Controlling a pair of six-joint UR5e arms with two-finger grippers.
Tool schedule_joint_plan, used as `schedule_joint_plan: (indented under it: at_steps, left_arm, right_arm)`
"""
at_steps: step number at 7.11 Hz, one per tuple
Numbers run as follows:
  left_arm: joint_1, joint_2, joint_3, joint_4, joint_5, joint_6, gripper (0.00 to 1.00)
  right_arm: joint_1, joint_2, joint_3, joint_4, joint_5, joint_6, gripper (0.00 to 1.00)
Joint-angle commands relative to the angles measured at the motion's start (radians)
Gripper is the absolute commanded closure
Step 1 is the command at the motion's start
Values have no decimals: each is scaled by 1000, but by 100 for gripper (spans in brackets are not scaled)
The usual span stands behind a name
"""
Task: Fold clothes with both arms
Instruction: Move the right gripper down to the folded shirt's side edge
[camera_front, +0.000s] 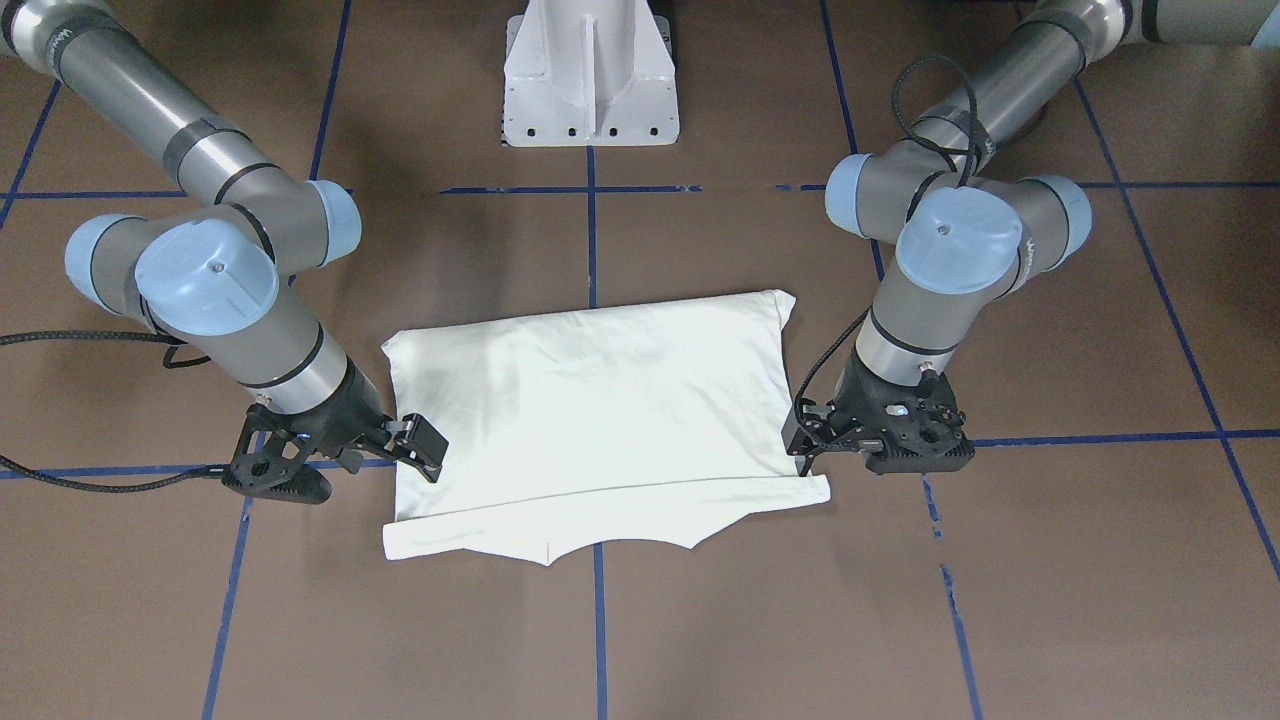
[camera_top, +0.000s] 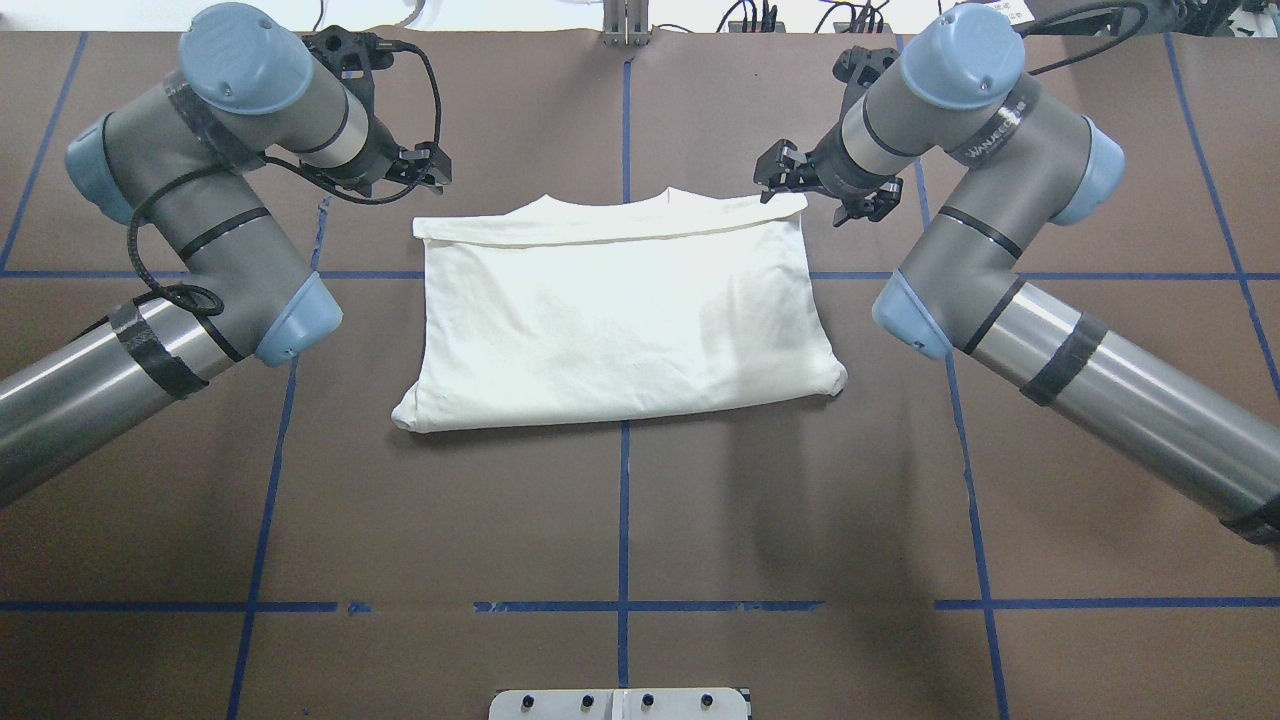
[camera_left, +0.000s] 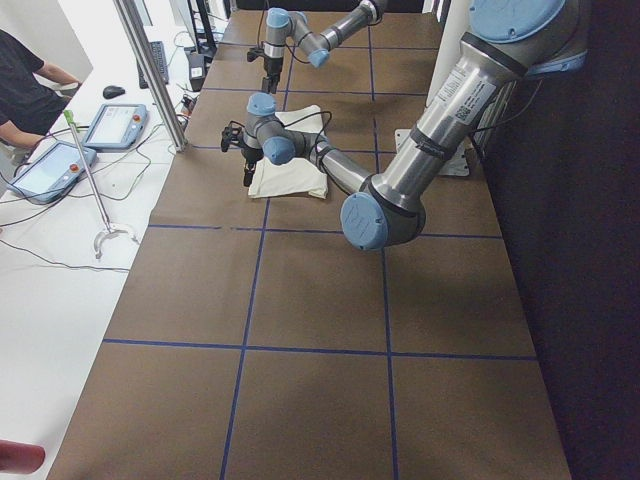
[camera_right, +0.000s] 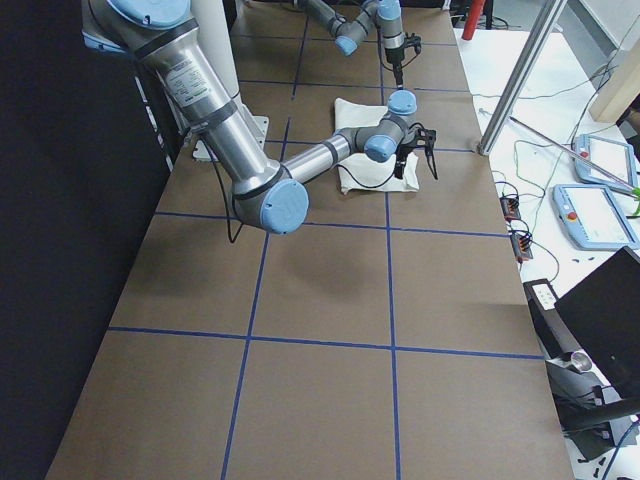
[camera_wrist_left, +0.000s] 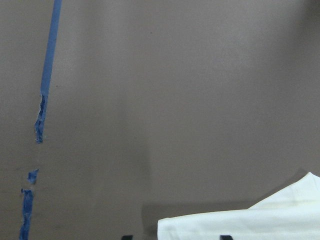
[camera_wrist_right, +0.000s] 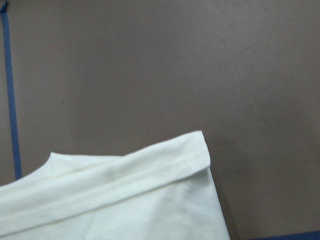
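The robot's right gripper should next go to the shirt's near corner (camera_front: 392, 346) on the gripper's own side, opposite the narrow folded band, and close there.
The cream-white shirt (camera_front: 590, 410) (camera_top: 620, 310) lies folded flat on the brown table, plain side up, and the print is hidden. A narrow folded band and the neckline run along its far edge (camera_top: 610, 225). My left gripper (camera_top: 432, 172) (camera_front: 803, 450) hovers at the shirt's far-left corner. In the left wrist view its two tips stand apart with that corner (camera_wrist_left: 240, 225) between them, so it is open. My right gripper (camera_top: 775, 180) (camera_front: 425, 450) sits at the far-right corner (camera_wrist_right: 195, 150). It looks open and holds no cloth.
The white pedestal base (camera_front: 590, 80) stands at the robot's side of the table. Blue tape lines (camera_top: 625, 500) cross the brown surface. A person (camera_left: 25, 90) and control tablets (camera_left: 110, 125) are beside the table's end.
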Motion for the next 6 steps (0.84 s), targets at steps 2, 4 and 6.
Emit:
schedule_joint_plan:
  at_steps: [2,4,6]
  left_arm:
    - [1,36,-77,12,-1,-6,0]
    - [2,48,-76,11,-1,-5,0]
    - [4,48,-76,11,-3,-5,0]
  right_arm:
    - [-107,-165,237,-104,-28,59,0]
    - [-164,-179,231,-106,-68,73,4]
    - [-168,-204,227,-107,-67,73,4]
